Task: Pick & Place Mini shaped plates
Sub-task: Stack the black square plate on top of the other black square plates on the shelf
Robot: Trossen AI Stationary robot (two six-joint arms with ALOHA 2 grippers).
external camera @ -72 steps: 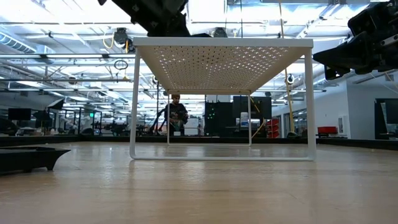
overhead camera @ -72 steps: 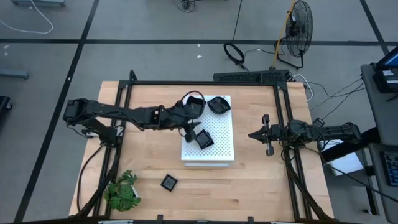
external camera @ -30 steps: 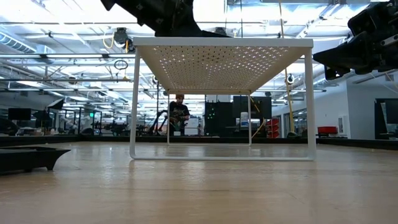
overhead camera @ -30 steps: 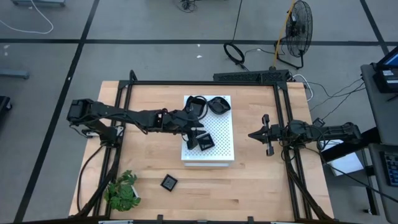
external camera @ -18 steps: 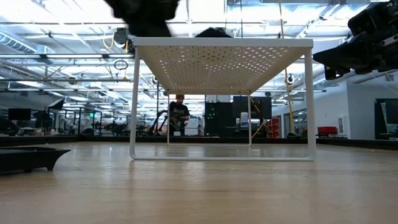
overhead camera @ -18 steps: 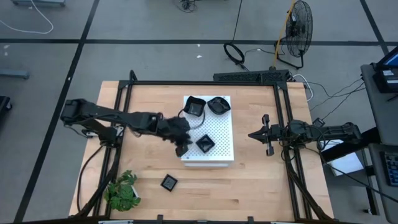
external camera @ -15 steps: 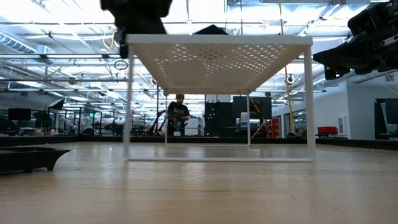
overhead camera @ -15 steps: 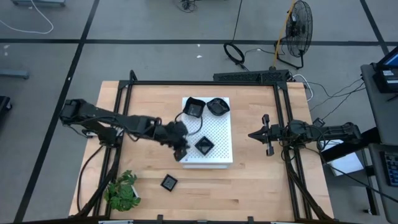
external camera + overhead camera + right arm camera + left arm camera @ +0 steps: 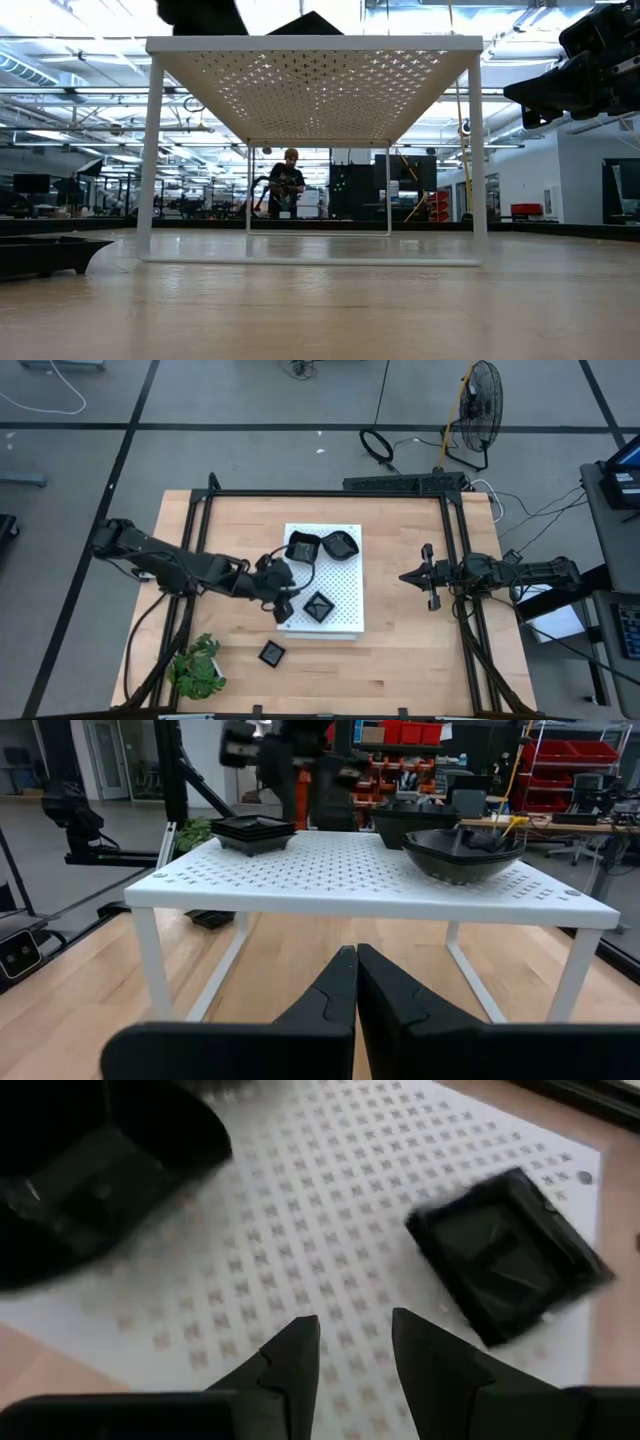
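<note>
Next, I move my left gripper to the small square plate on the table, off the white board's near edge, and close it on the plate's side (image 9: 268, 653).
Three mini shaped plates sit on the raised white perforated board (image 9: 335, 585). A square one (image 9: 302, 546) and a rounded one (image 9: 340, 543) are at its far end. A small square one (image 9: 318, 606) (image 9: 505, 1260) is near its near edge. One more small square plate (image 9: 271, 653) lies on the table. My left gripper (image 9: 283, 606) (image 9: 355, 1350) is open over the board's near-left corner, with nothing between its fingers. My right gripper (image 9: 412, 576) (image 9: 356, 970) is shut and level, to the right of the board. My left gripper has its fingertips (image 9: 300, 1342) slanting down over the board's near-left part (image 9: 350, 1295), beside the small square plate. I cannot tell whether they touch the board's surface.
A small potted plant (image 9: 197, 665) stands at the table's near-left corner. A black frame (image 9: 330, 493) runs round the tabletop. Bare wood lies between the board and my right gripper, and along the near edge. A person (image 9: 289, 185) is in the room far behind the table.
My left gripper has drawn back from the middle of the board toward the table's left and near edges, rolling as it went. The white board has slid the same way, carrying its three plates, which kept their places on it.
</note>
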